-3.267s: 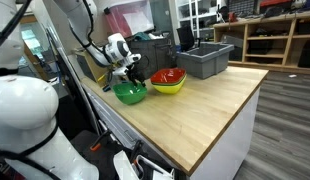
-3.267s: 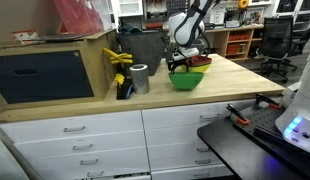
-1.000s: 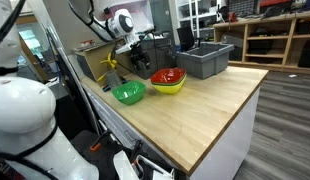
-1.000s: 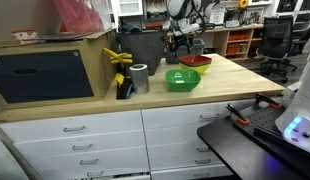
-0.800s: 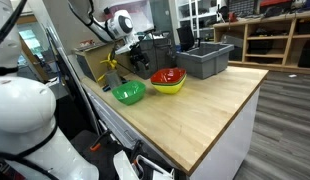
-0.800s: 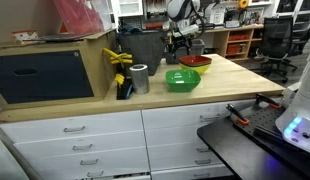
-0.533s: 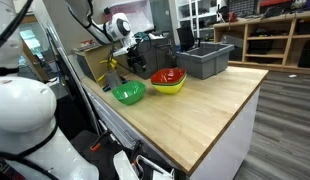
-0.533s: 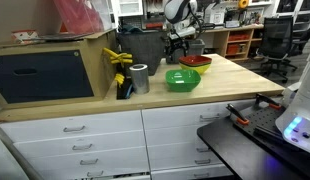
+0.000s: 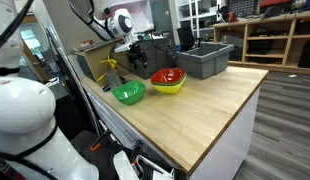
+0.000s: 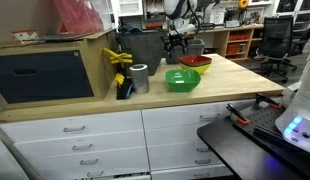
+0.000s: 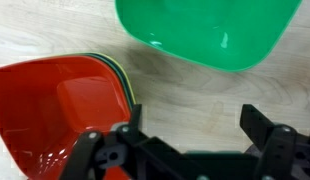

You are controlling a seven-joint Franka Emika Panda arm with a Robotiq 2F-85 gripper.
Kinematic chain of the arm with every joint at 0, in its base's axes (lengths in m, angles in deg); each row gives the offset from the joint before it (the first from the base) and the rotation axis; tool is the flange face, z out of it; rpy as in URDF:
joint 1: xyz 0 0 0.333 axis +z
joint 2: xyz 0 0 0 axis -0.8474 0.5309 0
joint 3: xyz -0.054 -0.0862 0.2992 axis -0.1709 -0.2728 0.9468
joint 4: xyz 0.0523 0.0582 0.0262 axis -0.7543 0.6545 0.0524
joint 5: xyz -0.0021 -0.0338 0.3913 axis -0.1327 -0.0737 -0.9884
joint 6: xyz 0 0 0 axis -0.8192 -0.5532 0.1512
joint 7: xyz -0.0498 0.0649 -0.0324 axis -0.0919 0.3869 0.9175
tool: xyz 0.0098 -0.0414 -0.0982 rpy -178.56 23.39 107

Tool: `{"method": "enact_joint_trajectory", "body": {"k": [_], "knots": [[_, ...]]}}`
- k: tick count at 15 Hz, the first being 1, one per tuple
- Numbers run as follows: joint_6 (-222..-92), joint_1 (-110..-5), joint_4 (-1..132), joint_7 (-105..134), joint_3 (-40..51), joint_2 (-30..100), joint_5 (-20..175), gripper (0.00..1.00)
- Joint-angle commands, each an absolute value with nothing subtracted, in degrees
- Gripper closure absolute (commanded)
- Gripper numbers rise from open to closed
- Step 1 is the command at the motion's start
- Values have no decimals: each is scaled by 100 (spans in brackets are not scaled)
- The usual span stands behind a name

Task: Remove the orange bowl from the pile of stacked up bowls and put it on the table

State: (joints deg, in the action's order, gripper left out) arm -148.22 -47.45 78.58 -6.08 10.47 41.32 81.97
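My gripper will next move to the orange bowl's rim (image 9: 151, 73) (image 11: 122, 88) on the side nearest the lone green bowl. It should close there.
The red bowl (image 9: 168, 76) sits on top of the pile of stacked up bowls (image 9: 169, 88), with yellow outermost, on the wooden table (image 9: 200, 105). It also shows in the other exterior view (image 10: 195, 61) and at the left of the wrist view (image 11: 55, 110), with green and yellow rims under its edge. My gripper (image 9: 138, 57) hangs open and empty above the table, between the pile and a lone green bowl (image 9: 129, 93). In the wrist view the gripper (image 11: 190, 125) shows bare wood between its fingers.
The lone green bowl also shows near the table's front (image 10: 182, 79) and at the top of the wrist view (image 11: 210, 30). A grey plastic bin (image 9: 205, 59) stands behind the pile. A metal can (image 10: 140, 78), yellow clamps (image 10: 119, 62) and a cardboard box (image 10: 55, 70) stand to one side.
Since 3.3 s ago my gripper has let go of the green bowl and risen above the table. Over the last second it has dipped a little and risen again.
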Motion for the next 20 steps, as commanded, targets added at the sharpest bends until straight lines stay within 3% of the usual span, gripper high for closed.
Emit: {"method": "enact_joint_trajectory", "body": {"k": [1,9,20], "knots": [[-14258,-4996,7373,206,1128,4283,7892,0],[-13081,-5389,6601,1775,1100,4470,7713,0],[-13427,-5543,6801,1643,967,4680,7776,0]]}}
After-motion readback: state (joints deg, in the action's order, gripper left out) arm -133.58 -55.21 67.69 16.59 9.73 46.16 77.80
